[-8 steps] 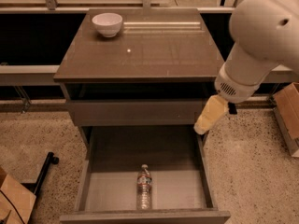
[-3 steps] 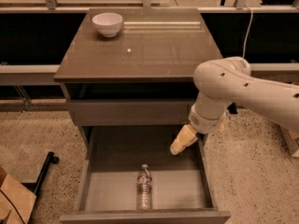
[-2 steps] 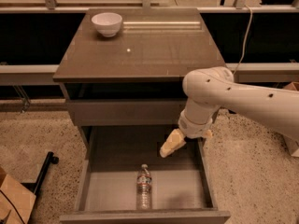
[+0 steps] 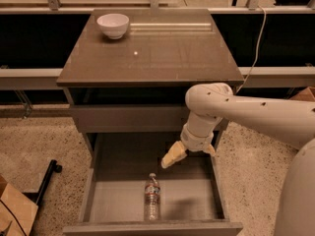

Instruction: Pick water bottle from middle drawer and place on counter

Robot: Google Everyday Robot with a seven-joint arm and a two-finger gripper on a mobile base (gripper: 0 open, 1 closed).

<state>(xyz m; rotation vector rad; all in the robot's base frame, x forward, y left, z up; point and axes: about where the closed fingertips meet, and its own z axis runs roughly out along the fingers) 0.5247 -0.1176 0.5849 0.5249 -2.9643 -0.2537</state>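
The water bottle's cap end [image 4: 151,181] in the open middle drawer is next for my gripper to close on, leaving the bottle's base free.
The water bottle [image 4: 152,197] lies on the pale floor of the open middle drawer [image 4: 113,200], near its front, cap pointing away from the front. My gripper [image 4: 173,156] hangs over the drawer, above and to the right of the bottle, clear of it. It points down and to the left. My white arm [image 4: 246,113] reaches in from the right. The counter [image 4: 162,53] is the glossy grey-brown top of the cabinet above.
A white bowl [image 4: 113,25] stands at the counter's back left. A shallower drawer front [image 4: 123,118] sits shut above the open drawer. A cardboard box [image 4: 15,210] and a black stand leg [image 4: 47,178] lie on the floor at the left.
My arm has swung left and down, bringing the gripper from beside the cabinet's right edge to over the open drawer. The bottle has not moved.
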